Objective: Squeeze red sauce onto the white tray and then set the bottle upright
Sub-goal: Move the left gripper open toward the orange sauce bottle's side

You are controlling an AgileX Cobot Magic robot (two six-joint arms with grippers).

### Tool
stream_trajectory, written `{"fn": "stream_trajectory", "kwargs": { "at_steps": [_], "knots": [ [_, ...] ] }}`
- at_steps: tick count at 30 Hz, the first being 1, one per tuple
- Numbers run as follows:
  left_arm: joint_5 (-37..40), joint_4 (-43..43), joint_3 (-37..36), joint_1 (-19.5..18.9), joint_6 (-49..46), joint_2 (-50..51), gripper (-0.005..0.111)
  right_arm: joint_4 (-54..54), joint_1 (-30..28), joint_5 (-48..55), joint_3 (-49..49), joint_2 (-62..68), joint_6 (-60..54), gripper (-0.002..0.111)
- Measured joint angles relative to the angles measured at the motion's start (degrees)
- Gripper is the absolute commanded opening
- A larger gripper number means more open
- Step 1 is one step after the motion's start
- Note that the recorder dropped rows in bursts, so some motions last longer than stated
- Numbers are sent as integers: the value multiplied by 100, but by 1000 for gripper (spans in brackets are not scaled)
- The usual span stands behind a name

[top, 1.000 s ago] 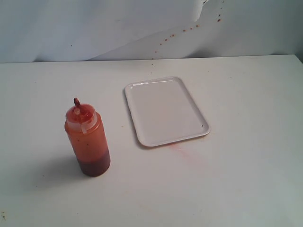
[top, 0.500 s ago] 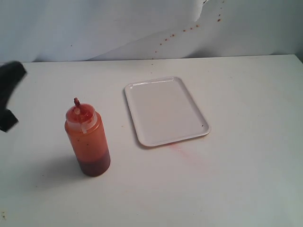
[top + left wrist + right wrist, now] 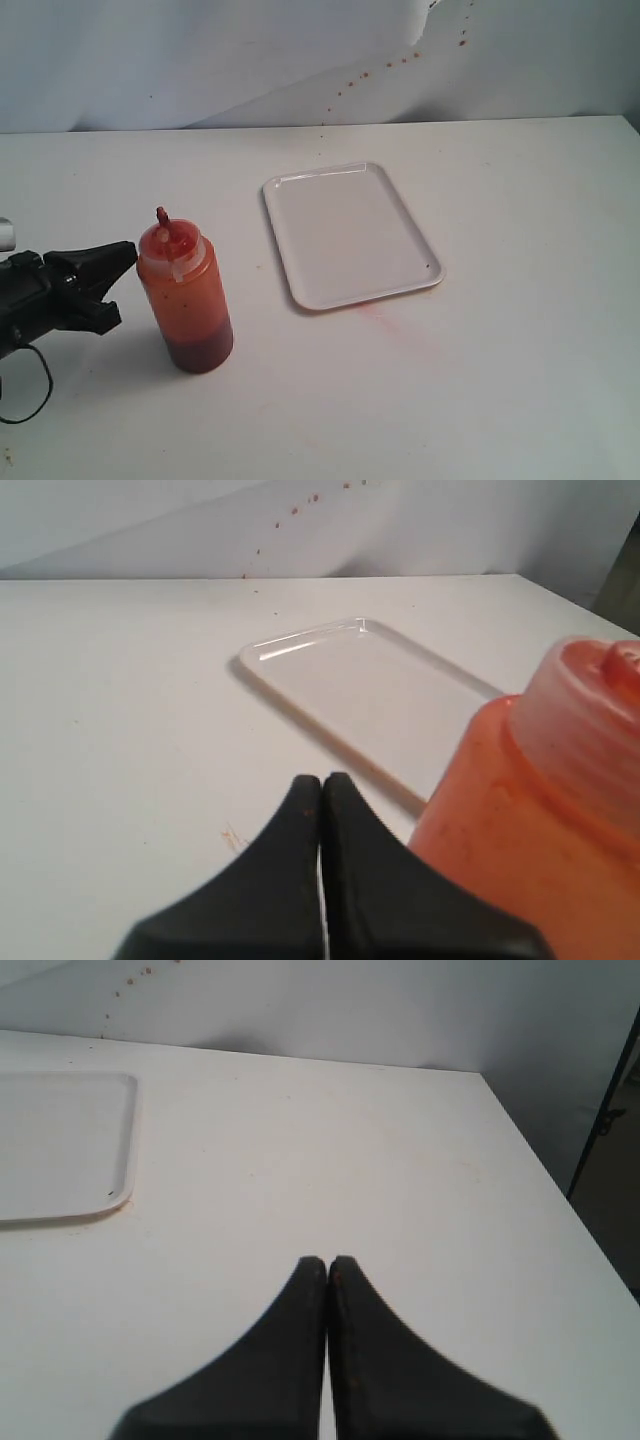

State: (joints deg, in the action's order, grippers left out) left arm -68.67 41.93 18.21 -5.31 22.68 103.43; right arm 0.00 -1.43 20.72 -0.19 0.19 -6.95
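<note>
The lower body of the bottle (image 3: 199,342), where the red sauce is darkest, is the next spot my left gripper should go down to and close around.
The bottle (image 3: 185,298) stands upright on the table at the left, its red sauce (image 3: 200,352) darkest at the base, and it fills one side of the left wrist view (image 3: 545,810). The white tray (image 3: 350,233) lies to its right, bare and flat, also in the left wrist view (image 3: 370,695) and the right wrist view (image 3: 60,1145). My left gripper (image 3: 128,252) is shut with nothing held, its tips just left of the bottle's cap; in its own view (image 3: 322,779) the fingers meet beside the bottle. My right gripper (image 3: 326,1260) is shut and empty, outside the exterior view.
A faint red smear (image 3: 385,318) marks the table just in front of the tray. Small red splatter dots (image 3: 400,60) speckle the white backdrop. The table's right edge (image 3: 545,1170) drops off near my right gripper.
My left gripper has come in from the left edge of the exterior view and now sits right beside the bottle. Bottle and tray have not moved.
</note>
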Motion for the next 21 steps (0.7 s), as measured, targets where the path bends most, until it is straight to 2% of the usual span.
{"fn": "stream_trajectory", "kwargs": {
  "at_steps": [4,7,12,16,21],
  "knots": [
    [8,-3,26,0,-667,104,0,0,0,0,0,0,0,0],
    [419,-266,47,0,-1366,108,0,0,0,0,0,0,0,0],
    [929,-412,32,-102,-1567,131,0,0,0,0,0,0,0,0],
    [588,-173,-141,-634,-1472,134,0,0,0,0,0,0,0,0],
    [41,1420,-404,-1677,-1417,134,0,0,0,0,0,0,0,0]
  ]
}}
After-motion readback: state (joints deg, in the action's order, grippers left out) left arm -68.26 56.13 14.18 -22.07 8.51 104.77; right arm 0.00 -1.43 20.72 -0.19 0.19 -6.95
